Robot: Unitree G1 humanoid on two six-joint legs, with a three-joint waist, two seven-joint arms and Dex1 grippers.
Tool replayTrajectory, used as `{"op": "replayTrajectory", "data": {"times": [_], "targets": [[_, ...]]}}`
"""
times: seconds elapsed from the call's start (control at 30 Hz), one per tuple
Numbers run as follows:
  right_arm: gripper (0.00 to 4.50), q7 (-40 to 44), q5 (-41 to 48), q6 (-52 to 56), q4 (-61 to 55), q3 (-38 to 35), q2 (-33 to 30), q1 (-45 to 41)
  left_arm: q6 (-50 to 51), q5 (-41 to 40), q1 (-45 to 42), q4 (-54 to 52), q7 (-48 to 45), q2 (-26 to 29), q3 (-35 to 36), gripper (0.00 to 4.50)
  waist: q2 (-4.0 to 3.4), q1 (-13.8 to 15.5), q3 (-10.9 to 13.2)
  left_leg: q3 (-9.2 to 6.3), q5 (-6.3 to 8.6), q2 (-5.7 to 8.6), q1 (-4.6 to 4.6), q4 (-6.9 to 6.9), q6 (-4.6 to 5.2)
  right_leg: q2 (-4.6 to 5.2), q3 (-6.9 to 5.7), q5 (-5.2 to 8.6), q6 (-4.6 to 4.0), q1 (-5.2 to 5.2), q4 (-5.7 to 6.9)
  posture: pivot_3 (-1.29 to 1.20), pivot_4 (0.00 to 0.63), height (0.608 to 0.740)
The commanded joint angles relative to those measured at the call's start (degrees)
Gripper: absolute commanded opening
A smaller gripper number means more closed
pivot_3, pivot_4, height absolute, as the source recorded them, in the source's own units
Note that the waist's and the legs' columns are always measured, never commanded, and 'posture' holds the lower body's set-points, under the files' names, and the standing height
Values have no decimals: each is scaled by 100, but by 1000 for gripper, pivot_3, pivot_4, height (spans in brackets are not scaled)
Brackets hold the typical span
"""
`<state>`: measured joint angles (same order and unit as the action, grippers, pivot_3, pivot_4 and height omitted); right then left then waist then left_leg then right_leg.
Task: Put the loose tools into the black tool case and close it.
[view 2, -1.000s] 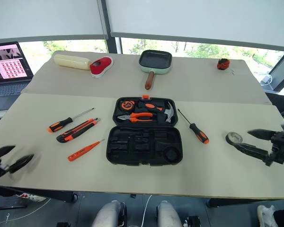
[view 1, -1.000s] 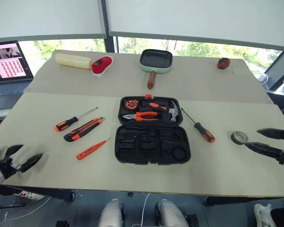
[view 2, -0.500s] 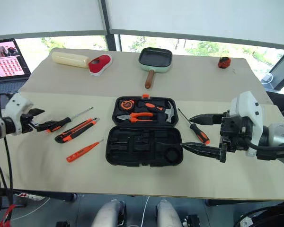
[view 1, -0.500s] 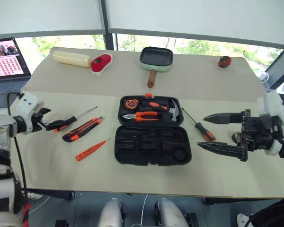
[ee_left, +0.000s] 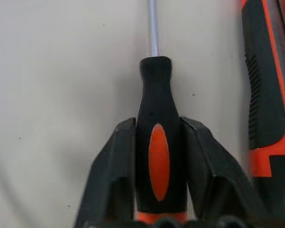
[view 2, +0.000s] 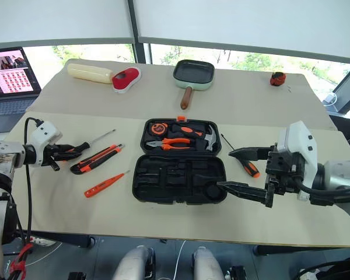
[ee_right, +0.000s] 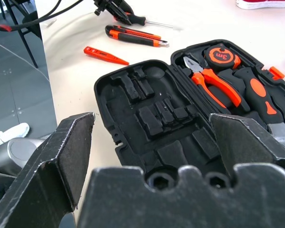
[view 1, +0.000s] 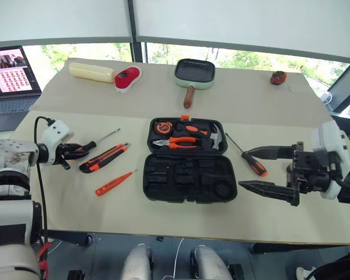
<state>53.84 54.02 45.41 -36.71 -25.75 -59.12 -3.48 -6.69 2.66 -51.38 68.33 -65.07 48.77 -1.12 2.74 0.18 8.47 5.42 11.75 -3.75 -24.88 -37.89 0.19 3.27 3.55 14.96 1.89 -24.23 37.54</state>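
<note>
The thin orange-and-black screwdriver will leave my left gripper in the case's bare near half (view 1: 182,159), along the hinge.
The black tool case (view 1: 189,177) lies open at the table's middle, its near half bare; pliers, a hammer and a tape measure sit in the far half. My left gripper (view 1: 76,153) is shut on the handle of a thin orange-and-black screwdriver (ee_left: 159,156), with fingers (ee_left: 115,175) pressed on both sides. It is held just off the table. Beside it lie a thicker black-and-orange tool (view 1: 104,158) and a small orange tester screwdriver (view 1: 114,183). Another thin screwdriver (view 1: 252,161) lies right of the case. My right gripper (view 1: 243,169) hovers open there, pointing at the case.
At the table's far side stand a green pan (view 1: 195,73), a red-and-white object (view 1: 126,79), a pale yellow roll (view 1: 91,72) and a small red item (view 1: 276,77). A laptop (view 1: 11,73) sits off the left edge.
My left gripper came in from the left edge, slid over the screwdriver handle and shut on it. My right gripper swung in from the right toward the case, then held still.
</note>
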Motion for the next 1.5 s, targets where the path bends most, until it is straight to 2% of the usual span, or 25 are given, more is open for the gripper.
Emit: {"op": "replayTrajectory", "data": {"times": [0.03,0.17,0.33,0.4,0.63,0.8,1.0,1.2,1.37,1.43,1.47,1.5], "targets": [[4500,-58,-69,-177,-186,-306,57,161,-205,-296,-511,-263,-142,-129,273,875,2,49,1,-2,0,0,-3,-4,0,1,-3,0,0,-1,2,0,150,740],[4500,-132,-92,-190,-299,-441,157,443,-28,-674,-1120,-853,-748,-513,403,875,11,126,6,-41,0,2,-41,-48,0,1,-36,-2,3,-1,10,0,150,740],[4500,-322,-336,-310,-378,-448,375,807,513,-901,-984,-2808,-2167,-1036,-388,875,7,84,5,-52,3,3,-47,-64,6,1,-42,-4,7,9,10,0,150,740],[4500,-414,-448,-355,-414,-397,447,893,411,-783,-859,-3090,-2360,-1116,-614,875,-1,59,3,-54,3,6,-48,-71,6,2,-43,-3,8,10,13,0,150,740],[4500,-711,-612,-458,-555,-387,792,1172,546,-110,-671,-3534,-1738,-1734,-1378,875,-3,-24,4,-64,2,3,-42,-87,6,-11,-30,-3,8,7,42,0,150,740],[4500,-859,-762,-544,-607,-311,951,1340,382,159,-396,-3654,-1608,-1854,-1709,875,-3,-32,4,-65,2,3,-41,-90,6,-11,-28,-2,9,7,44,0,150,740],[4500,-1057,-811,-536,-699,-170,1063,1313,224,317,-188,-3661,-1521,-1733,-1821,875,-4,-21,4,-66,2,3,-42,-91,6,-11,-29,-2,8,7,44,0,150,740],[4500,-1180,-593,-428,-677,-194,1129,1273,282,418,-283,-3345,-1178,-2039,-1887,875,-4,-12,4,-66,2,4,-40,-93,6,-10,-29,-2,8,11,45,0,150,740],[4500,-1175,-804,-566,-741,-139,1173,1487,318,390,-220,-3330,-1185,-2268,-1952,875,-4,5,4,-66,2,5,-41,-95,6,-9,-28,-2,9,11,44,0,150,740],[4500,-1311,-523,-427,-790,-243,1170,1357,369,374,-303,-3311,-1209,-2358,-1956,1884,-4,11,4,-66,2,6,-41,-95,6,-9,-28,-2,9,12,44,0,150,740],[4500,-1333,-430,-392,-799,-270,1160,1323,355,362,-348,-3282,-1220,-2389,-1945,2051,-4,13,4,-66,2,6,-41,-96,6,-9,-28,-2,9,11,44,0,150,740],[4500,-1343,-416,-396,-791,-269,1158,1328,344,352,-392,-3267,-1209,-2407,-1922,2430,-4,16,4,-66,2,6,-40,-96,6,-9,-28,-2,9,12,44,0,150,740]]}}
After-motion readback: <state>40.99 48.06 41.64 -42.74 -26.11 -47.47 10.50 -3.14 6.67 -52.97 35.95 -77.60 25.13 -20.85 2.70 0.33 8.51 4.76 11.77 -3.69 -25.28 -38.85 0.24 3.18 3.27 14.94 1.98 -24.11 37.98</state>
